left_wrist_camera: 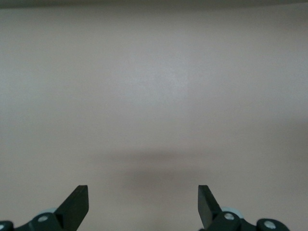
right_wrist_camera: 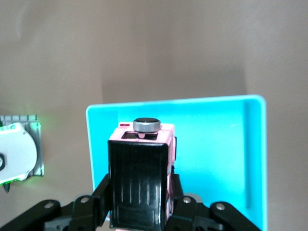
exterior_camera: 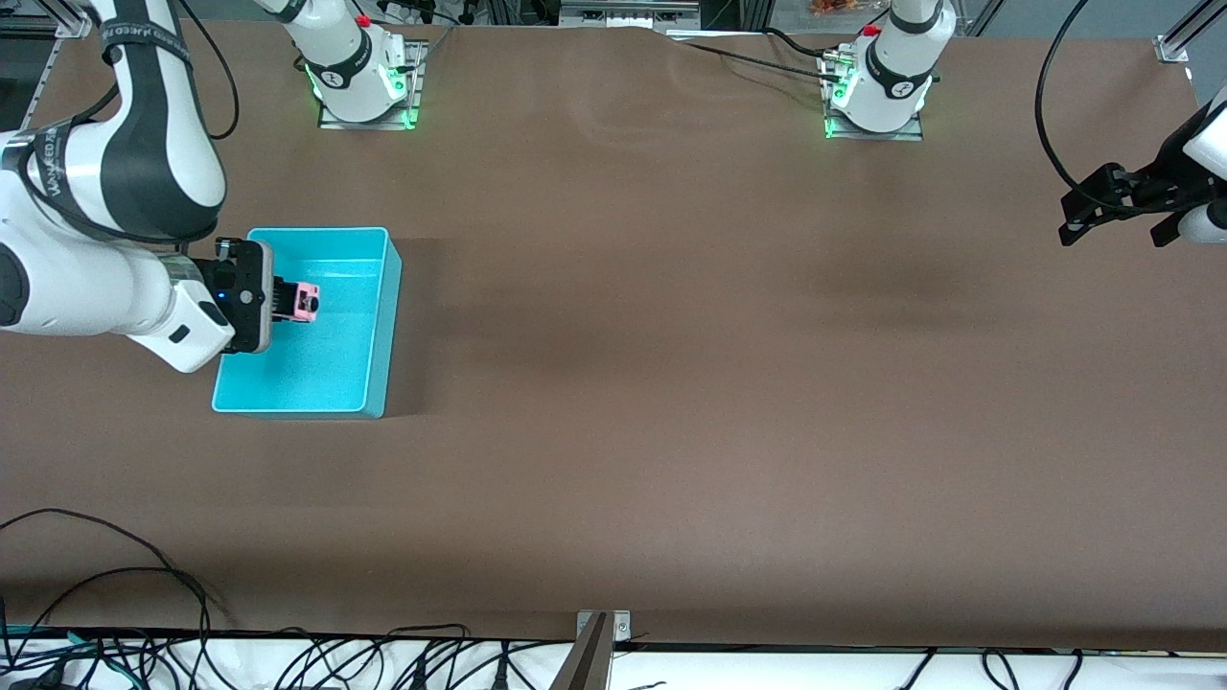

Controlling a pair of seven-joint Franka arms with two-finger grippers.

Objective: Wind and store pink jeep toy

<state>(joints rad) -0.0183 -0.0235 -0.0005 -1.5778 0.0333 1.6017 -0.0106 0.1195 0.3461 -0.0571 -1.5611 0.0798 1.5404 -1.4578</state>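
Next, my right gripper lets go of the pink jeep toy, to rest on the turquoise bin's bottom near the bin's back side (exterior_camera: 330, 269) (right_wrist_camera: 132, 166). The jeep is now held over the bin.
The pink jeep toy (exterior_camera: 306, 302) is pale pink with a black roof. My right gripper (exterior_camera: 288, 301) is shut on it and holds it over the turquoise bin (exterior_camera: 374, 316) at the right arm's end of the table. In the right wrist view the jeep (right_wrist_camera: 139, 180) fills the space between the fingers, black roof toward the camera, with the bin's floor (right_wrist_camera: 211, 154) under it. My left gripper (exterior_camera: 1088, 216) is open and empty, up in the air at the left arm's end of the table. In the left wrist view its gripper (left_wrist_camera: 143, 204) sees only bare brown table.
The right arm's base (exterior_camera: 359, 81) and the left arm's base (exterior_camera: 877, 91) stand along the table's back edge. Cables (exterior_camera: 144, 594) lie along the front edge. A metal bracket (exterior_camera: 599, 637) sits at the middle of the front edge.
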